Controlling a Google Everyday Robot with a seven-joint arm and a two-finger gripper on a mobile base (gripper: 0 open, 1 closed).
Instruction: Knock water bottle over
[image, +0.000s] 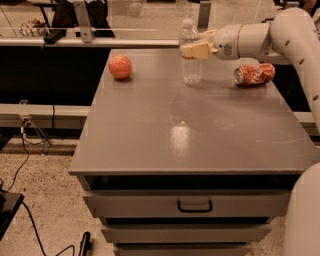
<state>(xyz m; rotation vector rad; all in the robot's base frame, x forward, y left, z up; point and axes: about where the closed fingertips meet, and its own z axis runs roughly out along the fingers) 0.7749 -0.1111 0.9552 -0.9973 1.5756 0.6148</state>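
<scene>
I need to let the water bottle, now upright at the table's far middle, go on its side, on the table (189, 87) between the red-orange fruit and soda can.
The water bottle (190, 60) is a small clear ribbed plastic bottle with a white cap. It stands upright at the far middle of the grey table (190, 130). My gripper (194, 49) reaches in from the right on the white arm (280, 35). Its pale fingers sit at the bottle's upper half, in front of it and touching or nearly touching it.
A red-orange round fruit (120, 67) sits at the far left of the table. A crushed red soda can (254, 74) lies on its side at the far right, below my arm. A drawer with a black handle (195, 205) is under the tabletop. Cables lie on the floor at the left.
</scene>
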